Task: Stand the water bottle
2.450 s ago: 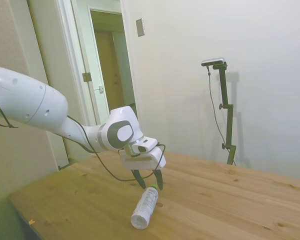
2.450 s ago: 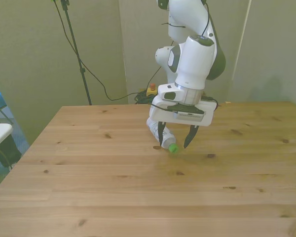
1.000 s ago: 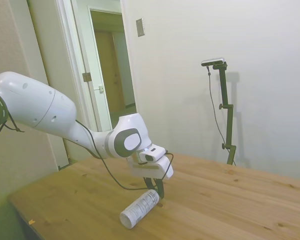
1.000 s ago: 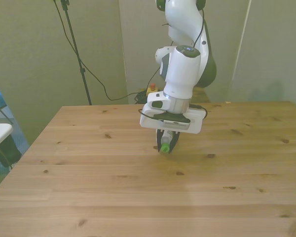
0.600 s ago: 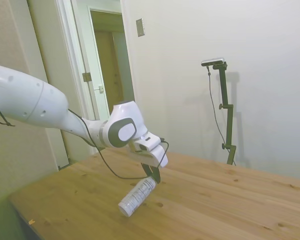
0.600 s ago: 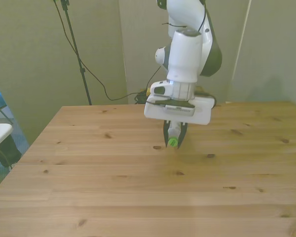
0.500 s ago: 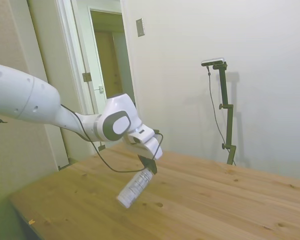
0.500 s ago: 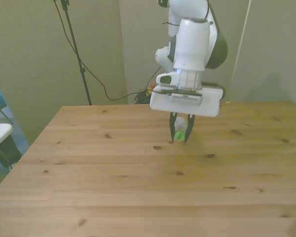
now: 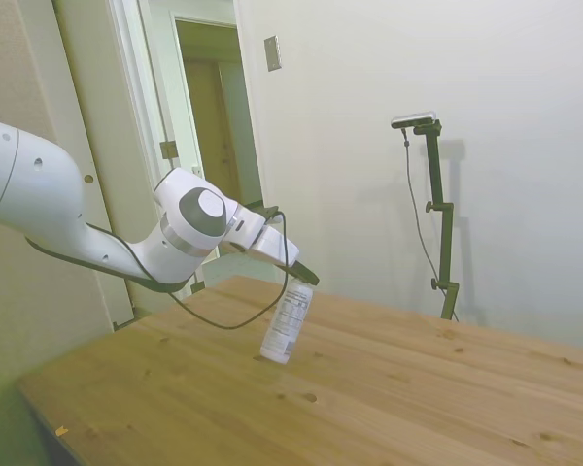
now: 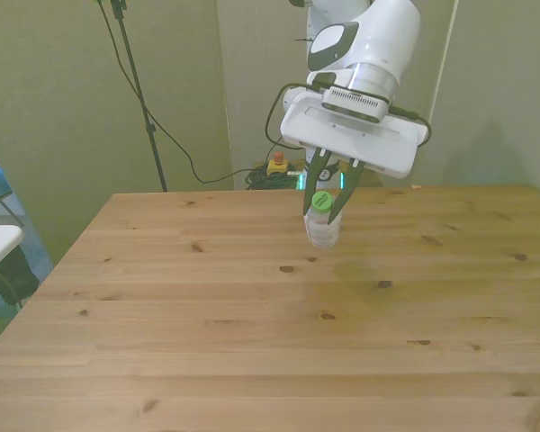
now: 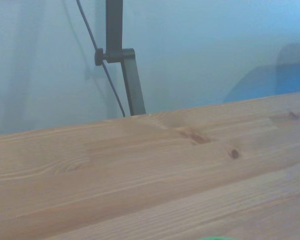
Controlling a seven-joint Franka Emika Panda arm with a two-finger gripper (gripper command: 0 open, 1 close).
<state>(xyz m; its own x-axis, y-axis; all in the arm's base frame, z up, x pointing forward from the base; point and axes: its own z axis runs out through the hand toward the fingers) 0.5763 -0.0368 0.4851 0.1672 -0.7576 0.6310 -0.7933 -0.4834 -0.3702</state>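
Observation:
The gripper should release the water bottle, now nearly upright at the table's far middle, standing upright on the bare wood (image 9: pixel 327 340) toward the table edge by the wall.
The water bottle (image 9: pixel 286 325), clear with a white label and a green cap (image 10: pixel 321 201), hangs nearly upright, leaning slightly, with its base at or just above the wooden table (image 9: pixel 418 388). My gripper (image 9: pixel 303 277) is shut on the bottle's neck just under the cap, reaching in at a slant from the side view's left. In the front view my gripper (image 10: pixel 327 196) holds the bottle (image 10: pixel 323 229) near the table's (image 10: pixel 207 333) far middle. A sliver of the green cap (image 11: pixel 215 238) shows in the wrist view.
A doorway (image 9: pixel 214 126) and wall stand behind the arm in the side view. A black cable (image 10: pixel 162 126) hangs behind the table's far edge in the front view. The wrist view looks across bare wood (image 11: pixel 140 170).
My gripper shut on the lying bottle's neck, lifted it off the table and swung it from lying to nearly upright, moving toward the table's far edge in the front view.

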